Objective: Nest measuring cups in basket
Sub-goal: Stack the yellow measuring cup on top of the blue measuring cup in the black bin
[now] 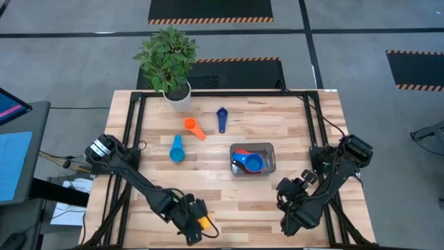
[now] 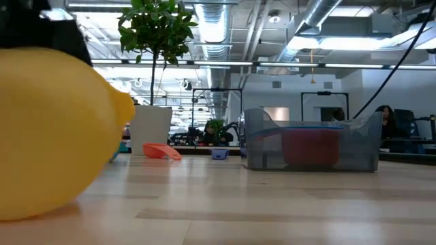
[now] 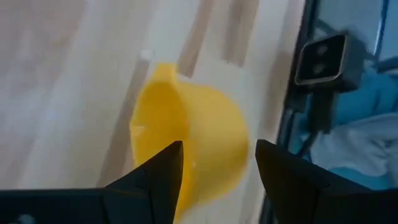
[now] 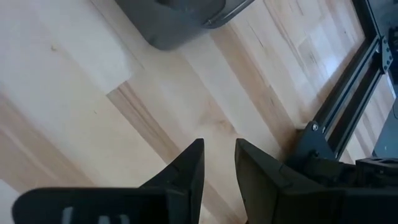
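The yellow cup is lying on its side between the fingers of the robot's left gripper, so the robot should tip it upright and pinch its rim [image 3: 186,121] before nesting it.
The yellow cup [image 1: 207,222] lies on its side near the table's near edge and fills the left of the low view [image 2: 48,136]. My left gripper [image 1: 196,221] is open. Its fingers stand on either side of the cup's bowl [image 3: 205,143], and a short pouring lip [image 3: 163,70] points away from it. The dark grey basket [image 1: 270,148] holds a red cup [image 1: 243,153] and a blue cup [image 1: 252,164]. The orange cup [image 1: 194,128], dark blue cup [image 1: 222,119] and light blue cup [image 1: 176,148] lie on the wood. No green cup shows. My right gripper [image 1: 286,186] waits right of the basket, fingers a narrow gap apart. My left gripper has one finger [image 3: 168,165] at the yellow cup's mouth rim and the other finger [image 3: 273,165] beside the bowl's outer wall. I cannot tell whether either finger touches it. The cup rests on the table on its side.
A white plant pot [image 1: 177,98] stands at the far left of the table. A black frame [image 1: 132,132] runs along the table's sides. Bare wood [image 1: 243,201] lies between the two grippers and the basket. The basket's corner [image 4: 168,25] shows ahead of my right gripper.
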Controlling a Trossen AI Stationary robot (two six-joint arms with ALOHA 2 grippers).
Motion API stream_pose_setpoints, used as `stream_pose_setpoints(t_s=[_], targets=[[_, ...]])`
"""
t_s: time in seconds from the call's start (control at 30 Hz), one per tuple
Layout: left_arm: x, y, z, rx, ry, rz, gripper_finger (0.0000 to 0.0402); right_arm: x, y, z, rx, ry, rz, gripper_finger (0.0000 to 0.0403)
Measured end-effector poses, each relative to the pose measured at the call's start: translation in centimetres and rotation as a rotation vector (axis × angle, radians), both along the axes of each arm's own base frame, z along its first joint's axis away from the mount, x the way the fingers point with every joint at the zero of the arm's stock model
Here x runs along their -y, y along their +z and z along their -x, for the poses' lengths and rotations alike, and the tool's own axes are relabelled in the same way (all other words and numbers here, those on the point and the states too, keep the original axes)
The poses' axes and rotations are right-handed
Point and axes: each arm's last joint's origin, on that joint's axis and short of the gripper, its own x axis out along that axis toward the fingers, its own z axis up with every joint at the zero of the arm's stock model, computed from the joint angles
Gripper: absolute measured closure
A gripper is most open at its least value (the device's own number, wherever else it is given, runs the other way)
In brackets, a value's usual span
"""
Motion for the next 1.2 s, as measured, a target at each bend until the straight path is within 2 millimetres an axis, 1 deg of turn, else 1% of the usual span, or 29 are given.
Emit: stream_pose_setpoints(t_s=[0.07, 0.13, 0.2, 0.27, 0.47, 0.53, 0.57, 0.6, 0.67, 0.87, 0.97, 1.07, 1.2], targets=[[-0.1, -0.7, -0.1, -0.021, -0.008, -0.018, 0.021, 0.0, 0.0, 0.0, 0.0, 0.001, 0.001, 0.029], [-0.3, -0.8, -0.4, -0.014, -0.004, -0.027, 0.0214, 0.0, 0.0, 0.0, -0.002, 0.005, 0.002, 0.029], [-0.5, -0.8, -0.5, -0.013, -0.011, -0.036, 0.0229, 0.0, 0.0, 0.0, -0.002, 0.005, 0.001, 0.029], [-0.7, -0.8, -0.6, -0.01, -0.024, -0.045, 0.0256, 0.0, 0.0, 0.0, -0.003, 0.006, 0.001, 0.029], [-1.2, -0.9, -0.8, -0.036, -0.037, -0.043, 0.036, 0.0, 0.0, 0.0, -0.003, 0.007, 0.001, 0.029], [-1.2, -0.9, -0.8, -0.034, -0.035, -0.046, 0.0387, 0.0, 0.0, 0.0, -0.003, 0.007, 0.001, 0.029], [-1.2, -0.8, -0.8, -0.029, -0.034, -0.043, 0.0392, 0.0, 0.0, 0.0, -0.003, 0.007, 0.001, 0.029], [-1.2, -0.8, -0.9, -0.025, -0.029, -0.039, 0.0394, 0.0, 0.0, 0.0, -0.003, 0.007, 0.001, 0.029], [-1.2, -0.8, -0.9, -0.024, -0.027, -0.038, 0.0385, 0.0, 0.0, 0.0, -0.003, 0.007, 0.001, 0.029], [-1.2, -0.9, -0.8, -0.036, -0.028, -0.038, 0.0316, 0.0, 0.0, 0.0, -0.004, 0.008, 0.001, 0.029], [-1.2, -0.9, -0.8, -0.039, -0.032, -0.041, 0.0293, 0.0, 0.0, 0.0, -0.005, 0.01, 0.001, 0.029], [-1.2, -1.2, -0.8, -0.05, -0.033, -0.046, 0.0283, 0.0, 0.0, 0.0, -0.012, 0.019, 0.002, 0.029], [-1.2, -1.9, -0.9, -0.073, -0.028, -0.058, 0.0281, 0.0, 0.0, 0.0, -0.014, 0.023, 0.002, 0.029]])
